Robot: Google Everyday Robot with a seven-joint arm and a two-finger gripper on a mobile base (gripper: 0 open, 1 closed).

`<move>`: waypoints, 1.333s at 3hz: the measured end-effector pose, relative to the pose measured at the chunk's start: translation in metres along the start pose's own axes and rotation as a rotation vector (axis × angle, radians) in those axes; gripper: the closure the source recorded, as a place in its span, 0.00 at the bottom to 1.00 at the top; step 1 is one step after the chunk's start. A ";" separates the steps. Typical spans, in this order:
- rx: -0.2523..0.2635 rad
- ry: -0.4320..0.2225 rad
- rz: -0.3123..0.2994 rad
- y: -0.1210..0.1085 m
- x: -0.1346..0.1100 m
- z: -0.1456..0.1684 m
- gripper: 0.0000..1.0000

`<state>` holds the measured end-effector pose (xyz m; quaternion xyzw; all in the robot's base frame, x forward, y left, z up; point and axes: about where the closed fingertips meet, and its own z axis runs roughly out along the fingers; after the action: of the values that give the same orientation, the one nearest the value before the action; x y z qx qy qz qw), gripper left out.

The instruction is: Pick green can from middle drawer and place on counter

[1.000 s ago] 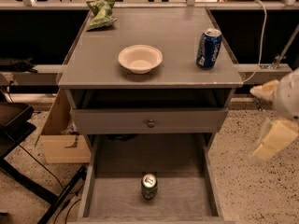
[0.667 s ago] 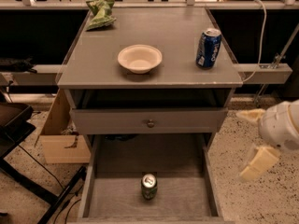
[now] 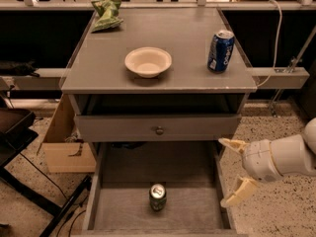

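Observation:
The robot's gripper needs to close around the middle of the green can (image 3: 158, 198), which stands upright in the open middle drawer.
The green can (image 3: 158, 197) stands upright on the floor of the open middle drawer (image 3: 197, 212), near its front middle. My gripper (image 3: 230, 172) is at the right, over the drawer's right wall and about level with the can. Its two pale fingers (image 3: 239, 191) are spread apart and hold nothing. The can is well to the left of the gripper, not touched. The counter (image 3: 182, 48) is the grey top of the cabinet above.
On the counter are a white bowl (image 3: 148, 61), a blue can (image 3: 220, 51) at the right and a crumpled green bag (image 3: 106, 13) at the back left. A shut drawer front with a knob (image 3: 159, 130) sits above. A cardboard box (image 3: 61, 144) stands left.
My gripper and arm have moved left and down, from beside the cabinet toward the open drawer's right wall. The can and the counter items have not moved.

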<state>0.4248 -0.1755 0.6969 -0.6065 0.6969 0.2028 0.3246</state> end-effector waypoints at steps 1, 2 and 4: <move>0.000 0.000 -0.001 0.000 0.000 0.000 0.00; -0.037 -0.151 -0.010 -0.010 0.006 0.057 0.00; -0.091 -0.379 -0.050 -0.024 0.023 0.153 0.00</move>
<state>0.4781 -0.0931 0.5751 -0.5887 0.5981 0.3364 0.4273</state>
